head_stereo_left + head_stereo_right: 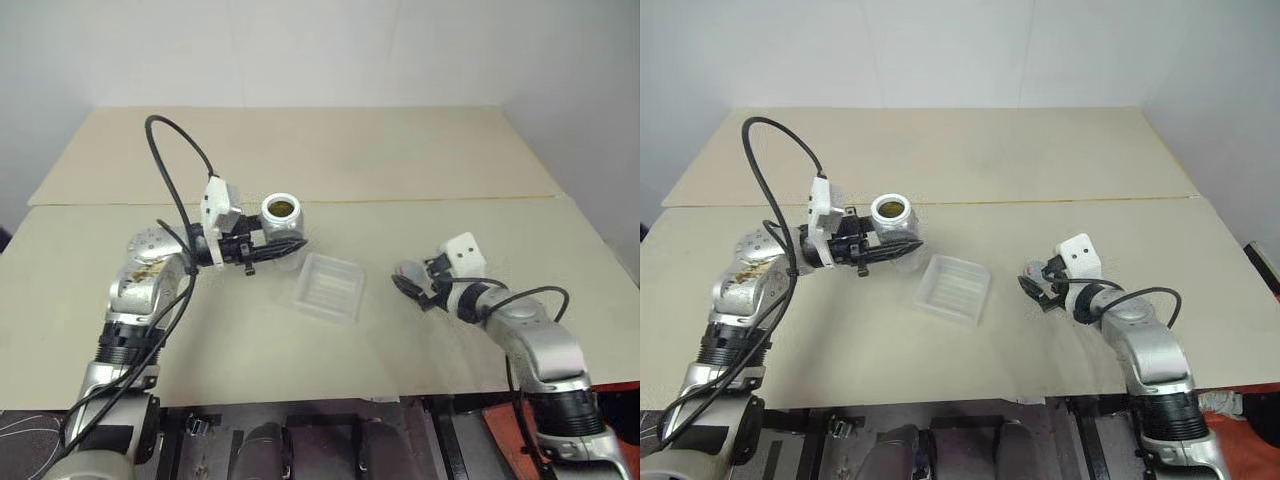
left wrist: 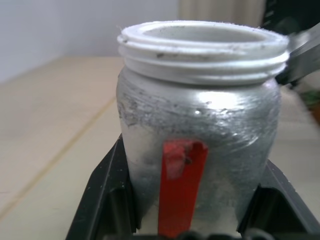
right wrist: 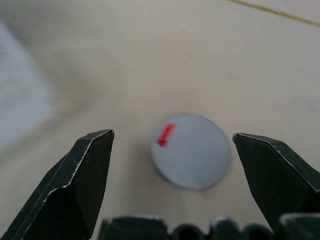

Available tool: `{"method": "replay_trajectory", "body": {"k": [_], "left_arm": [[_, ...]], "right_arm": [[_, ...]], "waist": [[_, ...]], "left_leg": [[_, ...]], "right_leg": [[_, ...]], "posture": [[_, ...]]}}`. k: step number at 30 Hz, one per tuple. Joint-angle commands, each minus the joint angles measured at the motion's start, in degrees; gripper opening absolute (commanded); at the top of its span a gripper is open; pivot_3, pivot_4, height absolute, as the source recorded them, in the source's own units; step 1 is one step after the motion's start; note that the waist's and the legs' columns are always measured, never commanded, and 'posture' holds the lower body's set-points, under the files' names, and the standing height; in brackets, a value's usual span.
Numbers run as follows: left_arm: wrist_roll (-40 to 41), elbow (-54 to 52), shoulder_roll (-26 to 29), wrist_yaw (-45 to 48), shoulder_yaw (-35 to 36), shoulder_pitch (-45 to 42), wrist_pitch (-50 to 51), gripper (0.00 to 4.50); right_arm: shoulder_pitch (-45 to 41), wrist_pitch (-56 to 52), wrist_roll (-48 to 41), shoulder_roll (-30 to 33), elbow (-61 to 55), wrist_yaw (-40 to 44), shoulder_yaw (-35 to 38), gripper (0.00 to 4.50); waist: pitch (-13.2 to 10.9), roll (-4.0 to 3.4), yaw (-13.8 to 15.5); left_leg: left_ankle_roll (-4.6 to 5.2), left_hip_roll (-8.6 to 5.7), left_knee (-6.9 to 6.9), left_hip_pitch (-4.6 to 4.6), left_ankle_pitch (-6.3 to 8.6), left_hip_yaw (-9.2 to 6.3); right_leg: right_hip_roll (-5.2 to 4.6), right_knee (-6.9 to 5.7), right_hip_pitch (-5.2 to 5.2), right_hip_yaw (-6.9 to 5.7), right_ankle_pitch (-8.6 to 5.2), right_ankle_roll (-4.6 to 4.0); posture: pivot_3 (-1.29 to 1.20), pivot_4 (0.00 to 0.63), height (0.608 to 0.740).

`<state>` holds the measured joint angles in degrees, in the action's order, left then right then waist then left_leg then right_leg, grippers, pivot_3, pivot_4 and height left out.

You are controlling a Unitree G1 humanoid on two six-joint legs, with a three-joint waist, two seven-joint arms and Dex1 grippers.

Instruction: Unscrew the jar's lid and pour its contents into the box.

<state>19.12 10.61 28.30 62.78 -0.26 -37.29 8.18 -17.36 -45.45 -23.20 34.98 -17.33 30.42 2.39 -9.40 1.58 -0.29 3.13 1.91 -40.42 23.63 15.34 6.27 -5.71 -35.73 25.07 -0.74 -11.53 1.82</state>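
Observation:
The robot's left gripper will release the silvery jar on the table (image 1: 269, 270), close by that gripper's own side of the clear box.
My left gripper (image 1: 284, 241) is shut on the silvery jar (image 1: 281, 212), holding it upright above the table, left of the box. A red patch marks the side of the jar (image 2: 200, 125), and its threaded mouth is uncovered. Brown contents (image 1: 282, 208) show inside the mouth. The clear, ridged box (image 1: 330, 288) lies on the table between my arms. The round grey lid (image 3: 191, 150) with its red mark lies flat on the table right of the box. My right gripper (image 3: 171, 134) hangs open just over the lid, a finger on each side, apart from it.
Two tan tabletops meet at a seam (image 1: 420, 199) behind the jar. A black cable (image 1: 175, 160) loops up from my left arm. The table's front edge (image 1: 300, 400) runs close below the box. A white wall stands behind.

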Motion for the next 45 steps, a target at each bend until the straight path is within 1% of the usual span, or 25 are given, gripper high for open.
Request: {"method": "replay_trajectory", "body": {"k": [1, 3, 5, 7, 8, 10, 12, 14, 15, 17, 18, 21, 23, 29, 33, 34, 36, 38, 39, 40, 41, 42, 43, 44, 45], "left_arm": [[-11.06, 6.19, -1.88, -11.28, -1.43, -4.61, -14.4, 1.93], [-17.96, 11.84, -2.71, -18.23, -2.64, -7.27, -24.81, 1.93], [-27.56, 18.74, -1.45, -26.65, -5.3, -10.88, -39.52, 1.93], [-43.42, 24.74, 2.63, -39.62, -10.7, -15.31, -55.11, 1.93], [-52.3, 26.29, 4.63, -48.19, -13.83, -17.82, -60.4, 1.93], [-66.59, 27.71, 7.09, -65.01, -19.1, -22.15, -65.08, 1.93], [-80.65, 26.49, 8.93, -81.65, -25.79, -26.54, -64.06, 1.93], [-93.19, 25.35, 10.66, -93.98, -33.64, -30.5, -61.13, 1.93], [-97.24, 25.54, 10.88, -99.06, -36.51, -31.81, -59.37, 1.93], [-103.15, 26.64, 10.7, -105.58, -41.54, -34.0, -56.38, 1.93], [-105.21, 26.96, 10.37, -107.21, -43.29, -34.28, -54.28, 1.93], [-110.35, 25.72, 10.11, -110.02, -47.24, -33.56, -47.57, 1.93], [-111.6, 24.12, 10.22, -111.29, -48.82, -33.02, -45.77, 1.93], [-110.75, 21.79, 10.76, -110.09, -49.47, -31.87, -43.41, 1.93], [-107.14, 21.89, 10.93, -108.2, -48.6, -31.43, -45.64, 1.93], [-105.43, 22.24, 11.19, -107.15, -47.98, -31.13, -46.47, 1.93], [-99.21, 24.4, 11.33, -103.51, -45.64, -30.19, -49.39, 1.93], [-86.21, 27.87, 10.49, -94.76, -40.68, -27.54, -53.29, 1.93], [-77.93, 29.26, 10.1, -88.95, -38.06, -25.78, -55.44, 1.93], [-68.91, 29.24, 9.77, -81.42, -34.87, -23.22, -54.85, 1.93], [-62.02, 28.34, 9.43, -75.32, -32.09, -20.89, -53.02, 1.93], [-52.28, 26.51, 8.94, -67.15, -29.53, -18.01, -50.61, 1.93], [-43.14, 22.68, 8.45, -59.3, -26.48, -14.44, -45.32, 1.93], [-37.18, 19.51, 8.08, -53.77, -24.24, -11.94, -41.45, 1.93], [-28.32, 14.82, 7.61, -46.96, -21.26, -8.58, -34.3, 1.93]], "right_arm": [[-3.25, -7.87, -10.12, 3.22, -9.16, 4.91, 5.61, 4.49], [-5.21, -11.09, -16.07, 4.86, -12.15, 7.64, 7.44, 4.49], [-6.44, -12.21, -20.69, 5.82, -13.96, 10.0, 8.7, 4.49], [-7.56, -13.5, -24.0, 6.84, -14.51, 11.5, 9.02, 4.49], [-8.05, -14.2, -25.16, 7.48, -14.43, 12.06, 8.87, 4.49], [-8.58, -14.64, -26.32, 8.46, -14.16, 12.49, 8.4, 4.49], [-9.15, -14.73, -26.55, 9.62, -13.93, 13.04, 7.53, 4.49], [-9.77, -14.51, -26.66, 10.28, -13.86, 13.48, 6.85, 4.49], [-10.1, -14.41, -26.74, 10.36, -13.79, 13.55, 6.7, 4.49], [-10.88, -14.26, -26.91, 10.26, -13.43, 13.47, 6.69, 4.49], [-11.36, -14.19, -26.97, 9.99, -13.17, 13.22, 6.77, 4.49], [-12.1, -13.92, -27.42, 9.1, -12.86, 12.19, 7.31, 4.49], [-11.98, -13.9, -27.73, 8.77, -13.04, 11.62, 7.75, 4.49], [-10.67, -13.34, -29.01, 9.2, -14.13, 10.47, 9.15, 4.49], [-9.8, -13.25, -29.71, 8.87, -14.93, 9.69, 9.5, 4.49], [-9.69, -13.27, -29.78, 8.81, -15.04, 9.59, 9.51, 4.49], [-9.51, -13.17, -29.9, 8.88, -15.12, 9.45, 9.64, 4.49], [-9.17, -12.6, -29.61, 9.05, -15.28, 9.18, 9.73, 4.49], [-8.92, -12.17, -29.41, 9.17, -15.37, 9.17, 9.83, 4.49], [-8.62, -11.64, -29.19, 9.19, -15.5, 9.16, 9.91, 4.49], [-8.26, -11.2, -29.06, 9.24, -15.71, 9.14, 10.02, 4.49], [-7.85, -10.48, -28.68, 9.28, -15.94, 9.25, 10.04, 4.49], [-7.33, -9.86, -28.44, 9.33, -16.22, 9.39, 10.09, 4.49], [-6.88, -9.38, -28.35, 9.43, -16.42, 9.49, 10.16, 4.49], [-6.39, -8.68, -28.03, 9.5, -16.52, 9.66, 10.09, 4.49]], "waist": [[0.0, 0.01, 0.35], [0.0, 0.01, 0.44], [-0.01, 0.03, 0.6], [-0.03, 0.05, 0.77], [-0.03, 0.05, 0.87], [-0.03, 0.05, 1.06], [-0.03, 0.05, 1.4], [-0.03, 0.05, 1.61], [-0.03, 0.05, 1.65], [-0.03, 0.05, 1.62], [-0.03, 0.05, 1.58], [-0.03, 0.05, 1.36], [-0.03, 0.05, 1.16], [-0.03, 0.05, 1.05], [-0.03, 0.05, 1.06], [-0.03, 0.05, 1.05], [-0.03, 0.05, 1.01], [-0.03, 0.05, 0.9], [-0.02, 0.04, 0.81], [-0.02, 0.04, 0.76], [-0.02, 0.03, 0.66], [-0.01, 0.03, 0.59], [-0.02, 0.03, 0.49], [-0.02, 0.03, 0.39], [-0.02, 0.03, 0.24]], "left_leg": [[0.02, 0.0, -0.01, 0.0, 0.01, -0.02], [0.04, 0.0, 0.0, -0.02, 0.02, -0.02], [0.05, 0.01, 0.01, -0.01, 0.03, -0.02], [0.07, 0.01, 0.01, 0.01, 0.04, -0.02], [0.07, 0.0, 0.02, 0.04, 0.05, -0.02], [0.12, -0.02, 0.05, 0.09, 0.08, 0.01], [0.21, -0.05, 0.04, 0.14, 0.13, 0.04], [0.3, -0.15, 0.0, 0.2, 0.17, 0.07], [0.35, -0.17, -0.02, 0.23, 0.2, 0.1], [0.4, -0.17, -0.03, 0.25, 0.23, 0.15], [0.41, -0.16, -0.05, 0.29, 0.23, 0.16], [0.39, -0.18, -0.07, 0.4, 0.21, 0.24], [0.36, -0.17, -0.13, 0.51, 0.2, 0.29], [0.37, -0.1, -0.34, 0.64, 0.2, 0.28], [0.38, -0.1, -0.37, 0.63, 0.21, 0.26], [0.38, -0.1, -0.38, 0.63, 0.21, 0.25], [0.37, -0.1, -0.38, 0.63, 0.2, 0.25], [0.26, -0.08, -0.39, 0.62, 0.14, 0.24], [0.25, -0.06, -0.41, 0.61, 0.13, 0.23], [0.24, -0.04, -0.4, 0.57, 0.12, 0.21], [0.2, 0.01, -0.41, 0.56, 0.1, 0.18], [0.14, 0.01, -0.41, 0.55, 0.07, 0.19], [0.06, 0.02, -0.42, 0.54, 0.02, 0.19], [-0.02, 0.03, -0.46, 0.55, -0.03, 0.18], [-0.03, 0.03, -0.46, 0.56, -0.03, 0.18]], "right_leg": [[0.0, 0.0, -0.02, -0.02, 0.0, 0.0], [0.01, 0.02, -0.02, -0.01, 0.01, -0.01], [0.01, 0.05, -0.02, -0.02, 0.02, -0.02], [0.0, 0.1, -0.02, -0.05, 0.03, -0.03], [-0.02, 0.14, -0.01, -0.07, 0.05, -0.04], [-0.07, 0.23, -0.02, -0.09, 0.09, -0.02], [-0.22, 0.27, 0.0, -0.14, 0.11, 0.03], [-0.36, 0.27, -0.01, -0.19, 0.16, 0.15], [-0.37, 0.25, -0.01, -0.19, 0.18, 0.19], [-0.37, 0.09, -0.01, -0.17, 0.2, 0.25], [-0.37, 0.05, 0.04, -0.17, 0.18, 0.28], [-0.36, -0.01, 0.18, -0.19, 0.17, 0.29], [-0.34, -0.03, 0.25, -0.25, 0.17, 0.29], [-0.37, -0.08, 0.29, -0.29, 0.15, 0.32], [-0.37, -0.11, 0.27, -0.31, 0.15, 0.32], [-0.38, -0.11, 0.27, -0.31, 0.15, 0.32], [-0.38, -0.11, 0.27, -0.3, 0.15, 0.32], [-0.39, -0.13, 0.27, -0.31, 0.15, 0.32], [-0.39, -0.14, 0.27, -0.3, 0.15, 0.32], [-0.4, -0.17, 0.27, -0.28, 0.15, 0.31], [-0.4, -0.18, 0.27, -0.29, 0.15, 0.31], [-0.42, -0.18, 0.27, -0.28, 0.15, 0.31], [-0.43, -0.19, 0.27, -0.27, 0.15, 0.31], [-0.43, -0.21, 0.27, -0.29, 0.15, 0.31], [-0.43, -0.21, 0.28, -0.27, 0.15, 0.32]], "posture": [[0.0, 0.15, 0.74], [0.0, 0.15, 0.74], [0.0, 0.15, 0.74], [0.0, 0.15, 0.74], [0.0, 0.15, 0.74], [0.0, 0.15, 0.74], [0.0, 0.15, 0.74], [0.0, 0.15, 0.74], [0.0, 0.15, 0.74], [0.0, 0.15, 0.74], [0.0, 0.15, 0.74], [0.0, 0.15, 0.74], [0.0, 0.15, 0.74], [0.0, 0.15, 0.74], [0.0, 0.15, 0.74], [0.0, 0.15, 0.74], [0.0, 0.15, 0.74], [0.0, 0.15, 0.74], [0.0, 0.15, 0.74], [0.0, 0.15, 0.74], [0.0, 0.15, 0.74], [0.0, 0.15, 0.74], [0.0, 0.15, 0.74], [0.0, 0.15, 0.74], [0.0, 0.15, 0.74]]}}
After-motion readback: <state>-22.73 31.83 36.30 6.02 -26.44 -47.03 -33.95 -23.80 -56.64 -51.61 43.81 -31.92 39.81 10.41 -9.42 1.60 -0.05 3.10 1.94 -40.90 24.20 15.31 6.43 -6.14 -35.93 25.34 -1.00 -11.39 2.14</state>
